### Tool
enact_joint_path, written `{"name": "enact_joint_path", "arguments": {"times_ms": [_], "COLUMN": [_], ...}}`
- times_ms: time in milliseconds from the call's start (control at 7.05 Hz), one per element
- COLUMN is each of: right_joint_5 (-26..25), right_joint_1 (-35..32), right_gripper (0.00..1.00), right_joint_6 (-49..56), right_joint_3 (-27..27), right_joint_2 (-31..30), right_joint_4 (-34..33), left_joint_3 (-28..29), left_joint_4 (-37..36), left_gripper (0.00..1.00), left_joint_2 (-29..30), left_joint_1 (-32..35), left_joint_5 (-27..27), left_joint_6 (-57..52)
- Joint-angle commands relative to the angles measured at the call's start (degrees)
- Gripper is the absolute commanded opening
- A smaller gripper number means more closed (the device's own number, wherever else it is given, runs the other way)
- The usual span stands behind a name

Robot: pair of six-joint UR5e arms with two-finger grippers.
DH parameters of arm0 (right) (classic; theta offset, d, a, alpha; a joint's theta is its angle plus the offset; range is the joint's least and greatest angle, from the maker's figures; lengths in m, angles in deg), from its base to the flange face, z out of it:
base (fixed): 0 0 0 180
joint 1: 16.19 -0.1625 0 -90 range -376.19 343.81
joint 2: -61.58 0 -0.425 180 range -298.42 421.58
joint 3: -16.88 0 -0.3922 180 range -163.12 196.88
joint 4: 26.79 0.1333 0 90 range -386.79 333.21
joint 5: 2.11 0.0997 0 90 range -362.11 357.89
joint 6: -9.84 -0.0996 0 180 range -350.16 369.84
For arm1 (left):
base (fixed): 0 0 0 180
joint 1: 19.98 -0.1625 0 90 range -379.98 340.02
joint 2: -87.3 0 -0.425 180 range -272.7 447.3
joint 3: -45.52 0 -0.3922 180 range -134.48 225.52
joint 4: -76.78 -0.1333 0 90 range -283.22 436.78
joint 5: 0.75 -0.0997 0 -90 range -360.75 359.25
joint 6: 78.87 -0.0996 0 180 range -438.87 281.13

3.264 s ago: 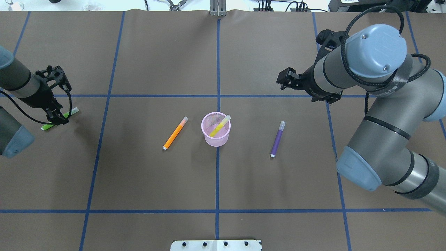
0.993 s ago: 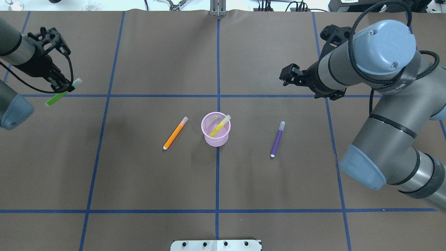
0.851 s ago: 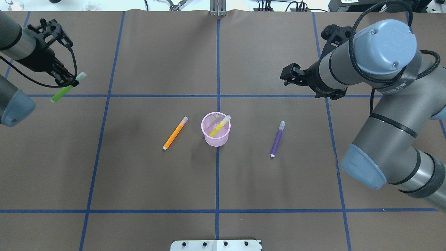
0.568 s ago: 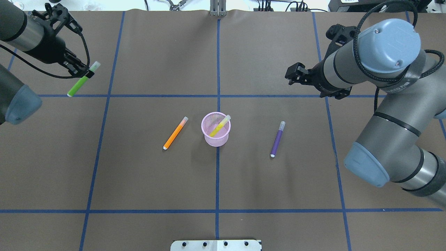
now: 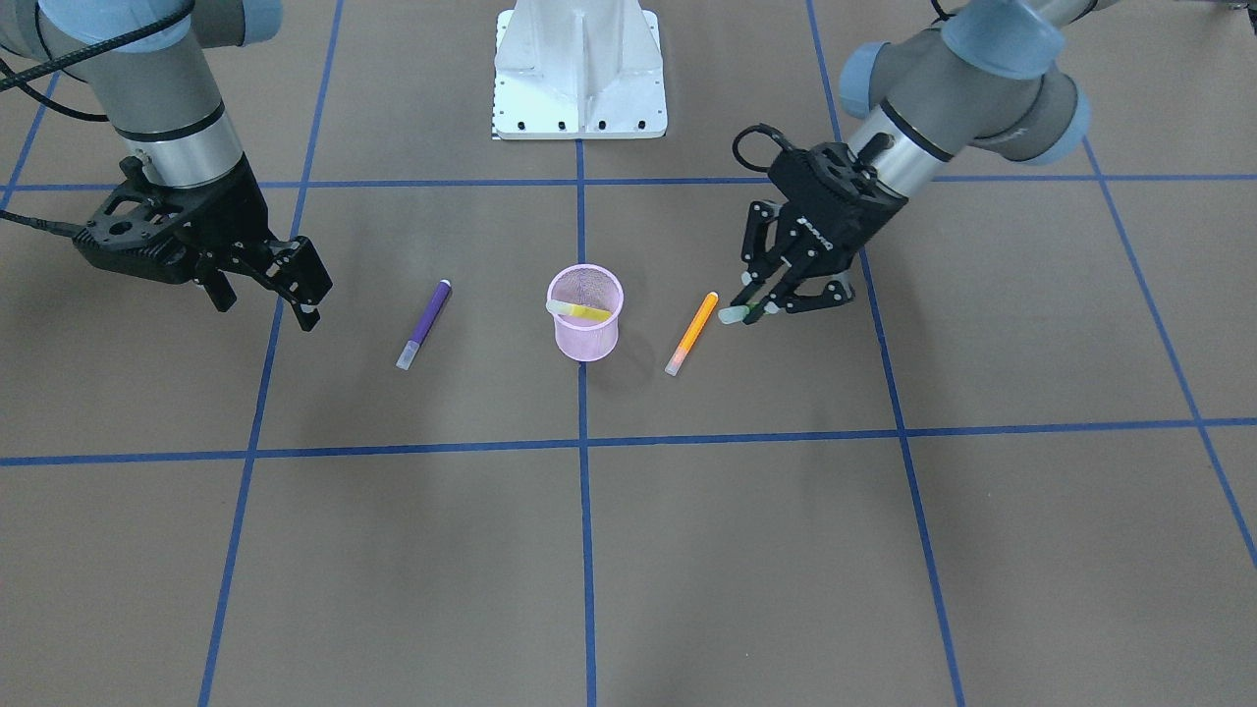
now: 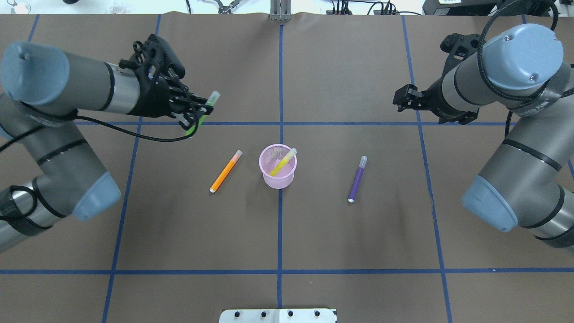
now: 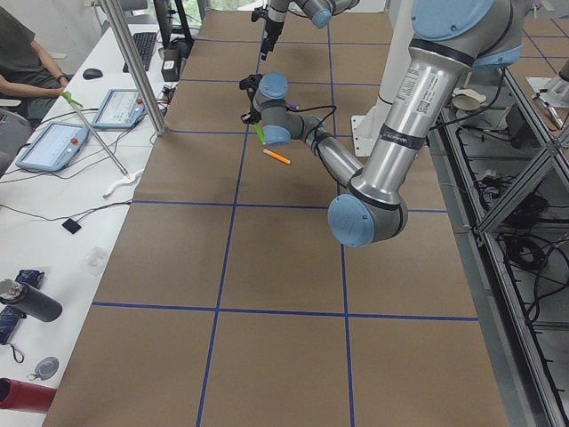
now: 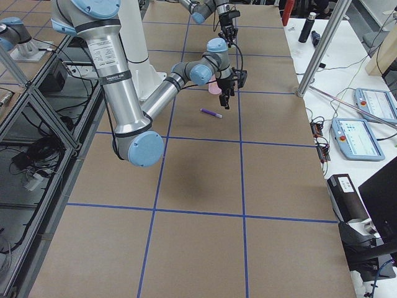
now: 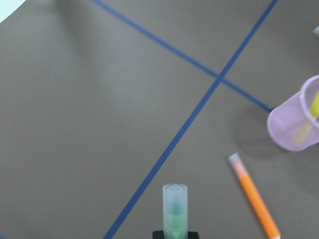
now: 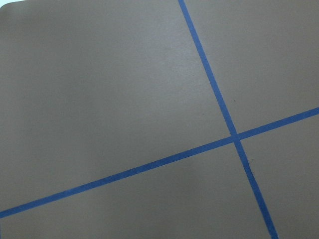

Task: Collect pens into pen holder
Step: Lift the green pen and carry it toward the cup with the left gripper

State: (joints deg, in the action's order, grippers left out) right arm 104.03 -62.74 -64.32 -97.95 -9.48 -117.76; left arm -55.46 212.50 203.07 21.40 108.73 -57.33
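Note:
Next, I release the green pen from my left gripper inside the pink pen holder (image 5: 577,294), next to the yellow pen. The green pen is in the air beside the holder.
The pink mesh pen holder (image 6: 280,180) stands at the table's middle and holds the yellow pen (image 6: 283,162), which leans on the rim. The orange pen (image 6: 226,172) lies left of it and the purple pen (image 6: 357,179) right of it. My left gripper (image 6: 197,114) is shut on the green pen (image 6: 207,104) and holds it in the air, behind and left of the holder. In the left wrist view the green pen's cap (image 9: 174,206) points forward, with the holder (image 9: 286,132) at the right. My right gripper (image 5: 265,299) is open and empty, off to the right of the purple pen (image 5: 424,324).
Blue tape lines cross the brown table cover. The robot's white base plate (image 6: 278,315) sits at the near edge. Operators' desks with tablets (image 7: 53,147) run along the far side, and a person sits there.
My left gripper has lifted the green pen off the table at the far left and carried it right, towards the holder. The right arm has drawn back a little to the right.

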Motion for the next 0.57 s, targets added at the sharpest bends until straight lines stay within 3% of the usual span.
{"name": "enact_joint_path", "arguments": {"times_ms": [0,284,426], "right_joint_5": [0.47,0.47,0.47], "right_joint_1": [-0.57,-0.57,-0.57], "right_gripper": [1.0,1.0,1.0], "right_joint_6": [0.86,0.86,0.86], "right_joint_3": [0.22,0.49,0.57], "right_joint_2": [-0.4,-0.4,-0.31], "right_joint_4": [-0.09,0.0,0.0], "left_joint_3": [1.05,4.71,9.79], "left_joint_4": [6.58,8.32,15.3], "left_gripper": [0.0,0.0,0.0], "left_joint_2": [6.02,9.12,9.13], "left_joint_1": [-8.32,-12.7,-15.34], "left_joint_5": [-15.56,-22.6,-26.9], "left_joint_6": [6.05,5.62,5.44]}}
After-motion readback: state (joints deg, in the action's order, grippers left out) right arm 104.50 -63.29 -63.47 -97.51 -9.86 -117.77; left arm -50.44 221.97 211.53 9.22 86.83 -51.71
